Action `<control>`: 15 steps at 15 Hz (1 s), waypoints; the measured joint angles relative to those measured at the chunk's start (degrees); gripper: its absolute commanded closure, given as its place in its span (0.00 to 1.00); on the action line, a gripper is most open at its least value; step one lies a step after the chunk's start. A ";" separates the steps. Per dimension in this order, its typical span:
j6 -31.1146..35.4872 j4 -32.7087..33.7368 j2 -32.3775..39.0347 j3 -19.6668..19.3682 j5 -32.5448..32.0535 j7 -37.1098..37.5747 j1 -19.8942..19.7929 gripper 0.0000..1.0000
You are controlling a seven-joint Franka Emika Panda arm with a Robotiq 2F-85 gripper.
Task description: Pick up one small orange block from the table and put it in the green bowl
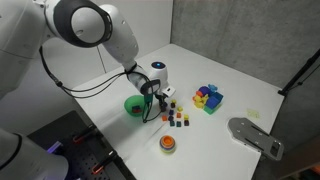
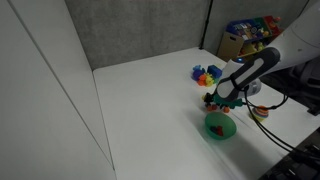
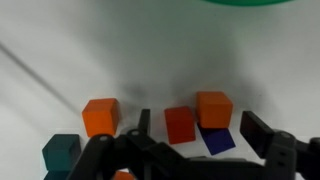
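I see the red-orange block beside the orange block within my open fingers, so I need to shift to close around the orange block alone (image 3: pixel 214 105) before I lift.
In the wrist view my gripper (image 3: pixel 198 128) is open, its two dark fingers spread just above the table. Between them lie a red-orange block (image 3: pixel 180 124), an orange block (image 3: pixel 213 108) and a dark blue block (image 3: pixel 216 140). Another orange block (image 3: pixel 100 116) lies outside the left finger. The green bowl (image 3: pixel 245 3) shows only as a rim at the top edge. In both exterior views the gripper (image 1: pixel 157 97) (image 2: pixel 216 100) hovers over the cluster of small blocks (image 1: pixel 176 117), right next to the green bowl (image 1: pixel 134 105) (image 2: pixel 220 125).
A teal block (image 3: pixel 61 152) lies at the lower left of the wrist view. A loose pile of larger coloured blocks (image 1: pixel 208 98) (image 2: pixel 205 74) stands beyond the cluster. A stack of nested multicoloured cups lies near the table's front edge. A grey plate (image 1: pixel 255 137) sits at the table's corner.
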 measured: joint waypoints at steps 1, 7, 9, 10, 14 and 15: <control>-0.16 -0.01 -0.29 -0.03 0.00 -0.02 0.00 0.00; -0.55 -0.20 -0.55 -0.07 0.00 -0.04 0.08 0.00; -0.56 -0.20 -0.25 0.31 0.00 -0.04 0.10 0.00; -0.56 -0.19 -0.09 0.52 0.00 -0.04 0.12 0.25; 0.26 -0.04 0.45 1.05 0.00 -0.04 0.31 0.53; 0.84 -0.02 0.51 1.13 0.00 -0.04 0.33 0.60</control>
